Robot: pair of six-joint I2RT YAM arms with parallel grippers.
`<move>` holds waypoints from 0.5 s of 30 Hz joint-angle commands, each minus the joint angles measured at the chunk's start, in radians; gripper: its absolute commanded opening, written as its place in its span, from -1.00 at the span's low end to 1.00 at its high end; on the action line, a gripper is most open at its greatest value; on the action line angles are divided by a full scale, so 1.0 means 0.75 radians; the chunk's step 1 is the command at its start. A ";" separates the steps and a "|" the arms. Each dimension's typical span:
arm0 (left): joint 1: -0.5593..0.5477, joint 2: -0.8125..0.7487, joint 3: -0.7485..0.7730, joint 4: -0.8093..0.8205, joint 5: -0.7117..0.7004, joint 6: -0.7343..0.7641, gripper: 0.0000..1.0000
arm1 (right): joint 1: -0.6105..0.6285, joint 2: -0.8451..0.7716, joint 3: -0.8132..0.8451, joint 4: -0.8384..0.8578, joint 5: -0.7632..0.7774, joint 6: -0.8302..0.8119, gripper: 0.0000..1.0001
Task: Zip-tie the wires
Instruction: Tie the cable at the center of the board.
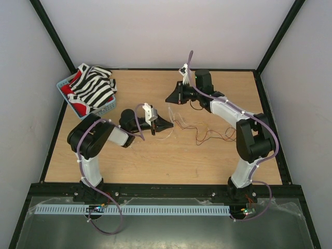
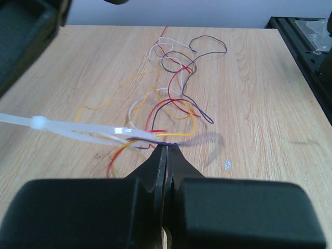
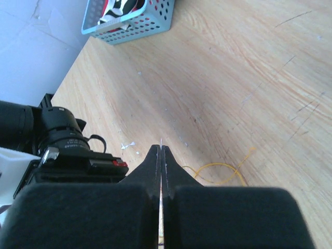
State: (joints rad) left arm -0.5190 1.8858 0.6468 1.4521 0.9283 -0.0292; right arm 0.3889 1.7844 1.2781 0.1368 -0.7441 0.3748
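Note:
The zip tie's loop is long and loose around the wires, so my right gripper needs to move back, grab the tail closer to the head [image 2: 19, 120] and pull.
The wires [image 2: 171, 98] are thin curly red, yellow, white and dark strands lying on the wooden table, also seen in the top view [image 1: 207, 136]. My left gripper [image 2: 168, 146] is shut, pinching the near end of the strands. The zip tie [image 2: 78, 127] is a whitish strip running from the left edge to the strands by the jaws, its head at the left. My right gripper [image 3: 161, 148] is shut, with a thin white sliver of the zip tie [image 3: 161, 140] showing at its tips. In the top view the left gripper [image 1: 167, 124] sits just below the right gripper [image 1: 171, 98].
A blue perforated basket [image 1: 62, 85] with striped cloth [image 1: 96, 85] stands at the table's back left, also in the right wrist view [image 3: 129, 23]. A loose yellow strand [image 3: 218, 168] lies right of the right jaws. Black frame rails edge the table.

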 commanded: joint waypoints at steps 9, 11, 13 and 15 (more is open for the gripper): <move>0.105 -0.004 -0.008 0.038 -0.066 -0.123 -0.83 | -0.020 -0.076 -0.115 0.076 -0.042 -0.001 -1.00; 0.126 -0.021 -0.021 0.038 -0.097 -0.122 -0.65 | -0.021 -0.085 -0.164 0.101 -0.053 0.005 -1.00; 0.133 -0.043 -0.033 0.038 -0.125 -0.112 -0.42 | -0.020 -0.092 -0.203 0.130 -0.062 0.014 -1.00; 0.132 -0.056 -0.032 0.038 -0.132 -0.121 -0.30 | -0.021 -0.098 -0.235 0.152 -0.061 0.023 -1.00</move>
State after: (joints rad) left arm -0.4191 1.8847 0.6323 1.4513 0.8581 -0.0990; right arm 0.3740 1.7580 1.1419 0.1883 -0.7593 0.3820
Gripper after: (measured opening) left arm 0.306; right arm 0.010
